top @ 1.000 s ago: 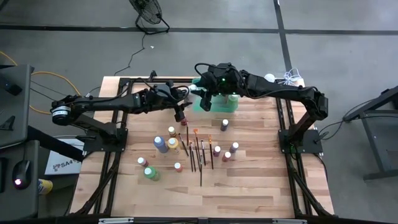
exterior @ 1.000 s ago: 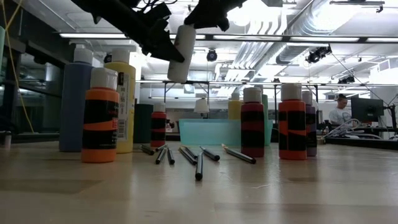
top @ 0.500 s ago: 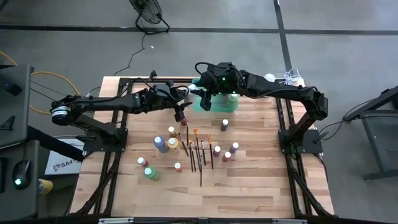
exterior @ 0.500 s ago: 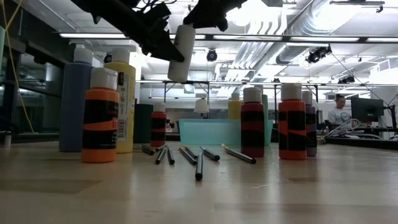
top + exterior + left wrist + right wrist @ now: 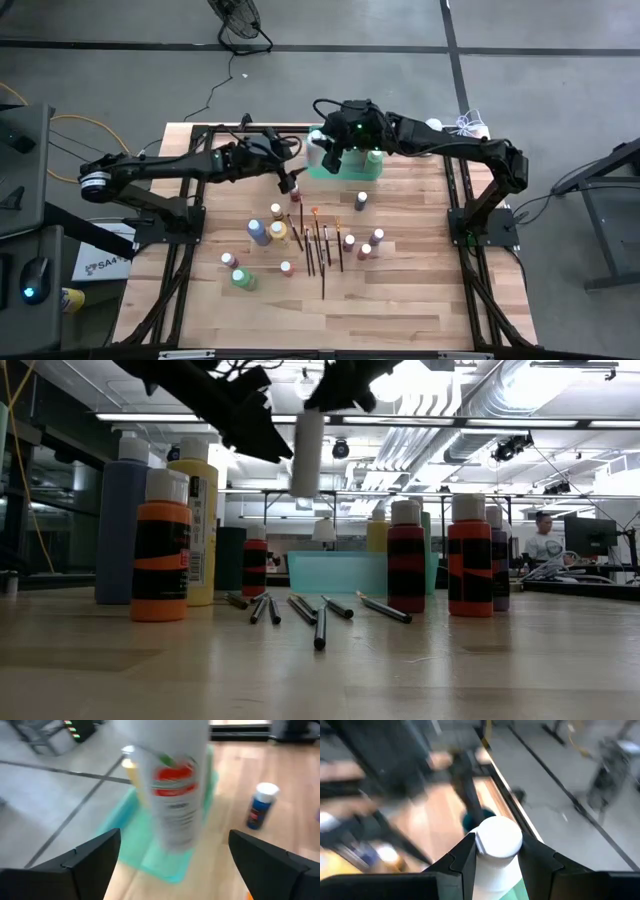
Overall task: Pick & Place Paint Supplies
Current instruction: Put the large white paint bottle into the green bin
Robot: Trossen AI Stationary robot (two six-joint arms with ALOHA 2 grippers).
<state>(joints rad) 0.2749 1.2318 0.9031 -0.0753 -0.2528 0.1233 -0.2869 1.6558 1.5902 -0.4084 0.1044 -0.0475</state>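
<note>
My right gripper will release the white paint bottle inside the green tray (image 5: 360, 146), toward the tray's end nearest my right arm.
A white paint bottle (image 5: 307, 453) with a red label (image 5: 176, 775) hangs upright in the air near the green tray's (image 5: 350, 170) left end. My right gripper (image 5: 497, 855) is shut on its top. My left gripper (image 5: 175, 865) stands open; its fingers are wide apart on either side of the bottle's lower part and do not touch it. In the high view the left gripper (image 5: 293, 173) is just left of the bottle (image 5: 316, 150). Other paint bottles (image 5: 258, 232) stand upright on the wooden table, and several brushes (image 5: 320, 245) lie flat among them. My right gripper pinches the white bottle's upper end (image 5: 497, 837) between its two fingers, coming from the table's right side and slanting down. The bottle hangs upright below the fingers (image 5: 340, 385), clear of the table and the tray.
A green bottle (image 5: 373, 158) stands in the tray. A dark blue bottle (image 5: 361, 201) stands alone in front of the tray. Orange (image 5: 162, 550), yellow (image 5: 195, 525) and red bottles (image 5: 405, 560) crowd the table's middle. Bare wood lies toward the near edge.
My left gripper has opened and let go of the white bottle. The bottle, tilted before between both grippers, has swung to hang upright under my right gripper, a little farther toward the tray.
</note>
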